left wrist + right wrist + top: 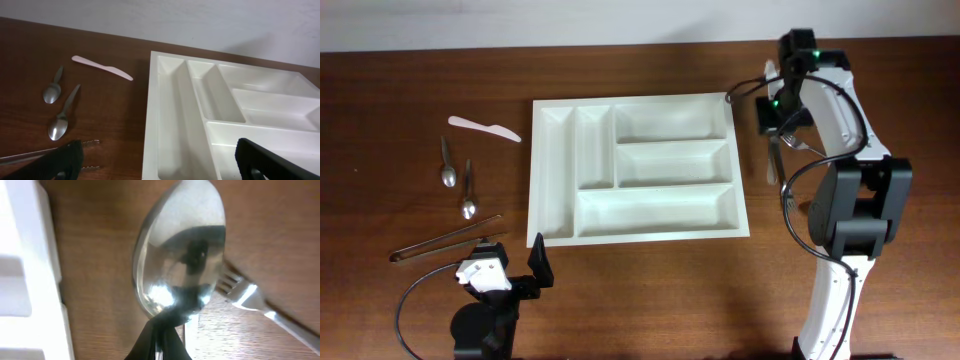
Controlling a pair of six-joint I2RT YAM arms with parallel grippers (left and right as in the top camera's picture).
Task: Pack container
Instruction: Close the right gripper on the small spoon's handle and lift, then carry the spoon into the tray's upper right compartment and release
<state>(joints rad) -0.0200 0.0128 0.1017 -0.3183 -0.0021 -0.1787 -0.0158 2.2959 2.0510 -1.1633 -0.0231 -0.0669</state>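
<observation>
The robot's right gripper will release the metal spoon in the farthest wide compartment of the white container (668,132).
The white container (535,170) lies in the middle of the table with all compartments bare; its rim shows in the left wrist view (150,110) and at the left edge of the right wrist view (25,255). My right gripper (773,112) is just right of the container's far right corner. In the right wrist view it (160,340) is shut on the handle of a large metal spoon (180,255), over the wood. A fork (250,297) lies on the wood below the spoon, to its right. My left gripper (535,265) is open and empty at the container's near left corner (160,165).
Left of the container lie a pale pink plastic knife (483,127), two small spoons (447,165) (469,195) and metal tongs (445,243). The left wrist view shows the knife (102,67), spoons (52,89) (62,120) and tongs (30,156). Another pale utensil (772,165) lies right of the container.
</observation>
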